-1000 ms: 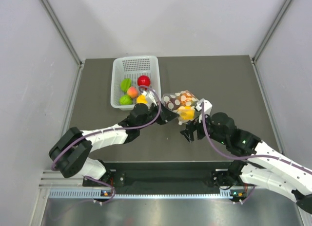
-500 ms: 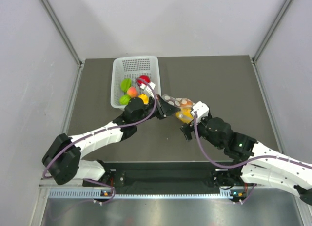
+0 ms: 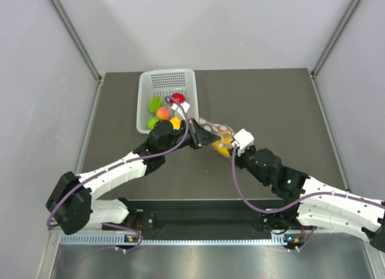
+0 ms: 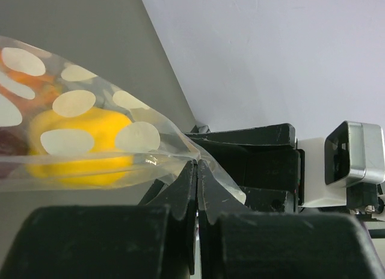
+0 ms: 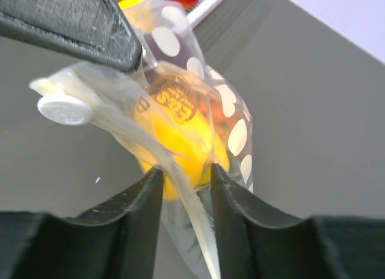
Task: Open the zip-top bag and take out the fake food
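Note:
The bag's zip is about to be held away from the white slider by my right gripper, so my left gripper will then take hold again of the bag (image 5: 108, 103) next to the slider to free my right gripper.
The zip-top bag (image 3: 212, 130), clear with cream dots, hangs above the table between both grippers. My left gripper (image 3: 197, 139) is shut on the bag's edge; in the left wrist view the jaws (image 4: 197, 166) pinch the clear film (image 4: 72, 101). My right gripper (image 3: 229, 150) is closed on the bag's other side. In the right wrist view its fingertips (image 5: 185, 174) press the bag (image 5: 234, 134), with the zip strip and the yellow pepper (image 5: 180, 134) between them. The white zip slider (image 5: 63, 109) sticks out at the left. A dark maroon piece (image 5: 180, 50) and an orange piece (image 4: 36, 80) show inside.
A white perforated basket (image 3: 165, 80) stands at the back left, right behind the left gripper. It holds a red apple (image 3: 178, 98), green pieces (image 3: 155, 103) and a peach piece (image 3: 163, 113). Grey walls close in both sides and the back.
The left gripper has lifted the bag up and left toward the basket. The right gripper has moved up and left from beside the bag and closed on it.

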